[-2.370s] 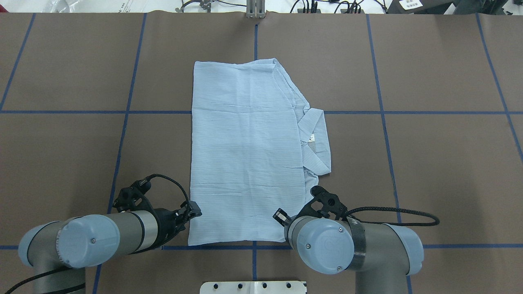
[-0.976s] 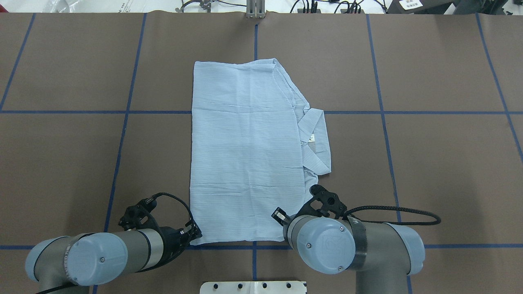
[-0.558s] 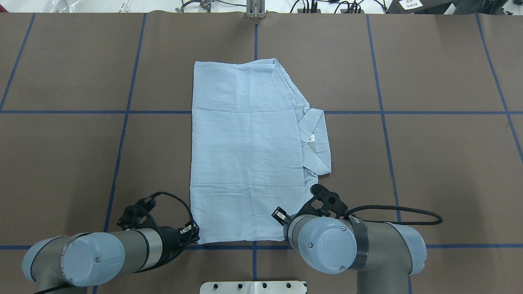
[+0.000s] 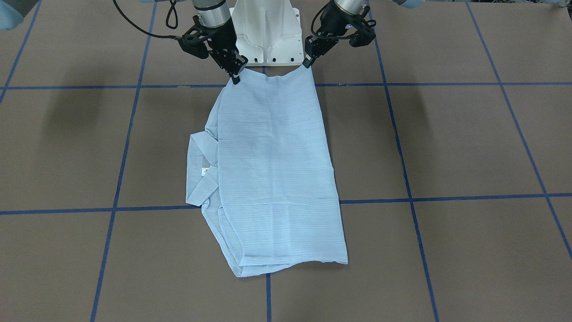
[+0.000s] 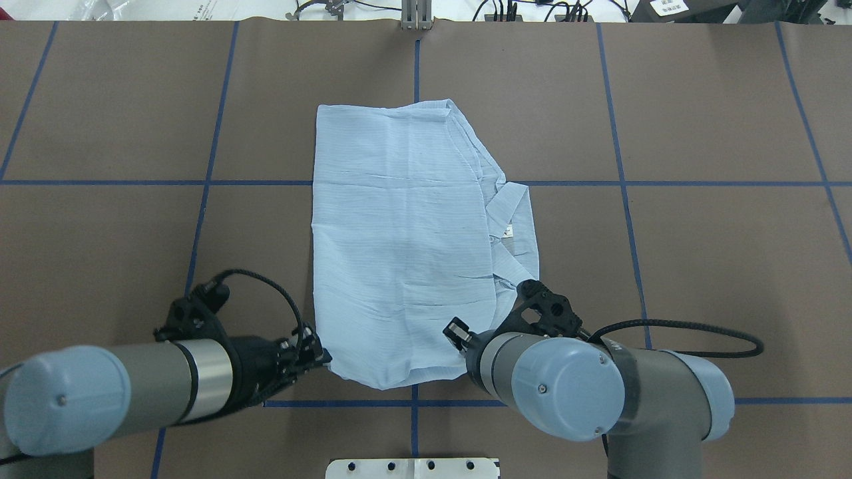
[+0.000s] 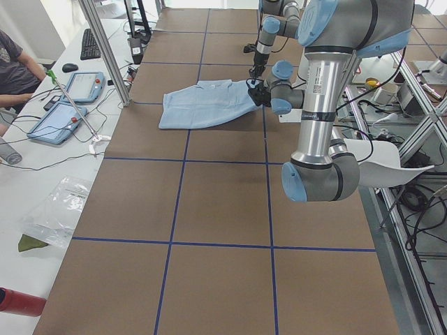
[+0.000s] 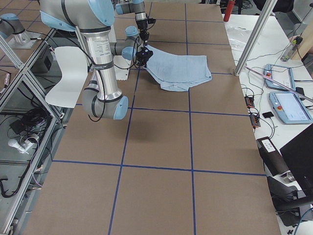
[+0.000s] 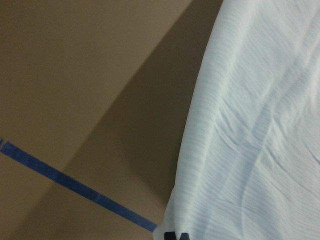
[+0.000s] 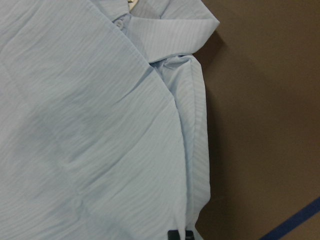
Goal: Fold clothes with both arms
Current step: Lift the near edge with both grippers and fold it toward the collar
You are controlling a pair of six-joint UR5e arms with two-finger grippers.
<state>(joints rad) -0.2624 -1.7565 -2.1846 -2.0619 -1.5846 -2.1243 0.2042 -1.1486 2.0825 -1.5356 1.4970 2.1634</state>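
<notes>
I need to use my left gripper to let go of the shirt's near corner, now raised off the table, on the shirt's far corner [image 4: 343,260], away from the collar.
The pale blue striped shirt [image 5: 399,219] lies folded lengthwise on the brown table, with its collar [image 5: 516,226] sticking out on the right. My left gripper [image 5: 323,358] is shut on the shirt's near left corner. My right gripper [image 4: 235,79] is shut on the near right corner; in the overhead view my wrist hides it. Both corners are raised off the table and the near hem sags between them. In the front view the left gripper [image 4: 307,64] pinches the other corner of the shirt [image 4: 272,170]. The wrist views show cloth [image 8: 255,125] [image 9: 90,125] running down into the fingertips.
The white pedestal base [image 5: 413,468] stands just behind the near hem. Blue tape lines [image 5: 200,219] grid the table. A metal bracket [image 5: 416,16] sits at the far edge. In the left side view an operator [image 6: 14,70] sits beside tablets [image 6: 59,115] off the table.
The left gripper slid to the near left corner and shut on it. Both grippers have risen, lifting the near hem off the table and drawing it slightly towards the far side.
</notes>
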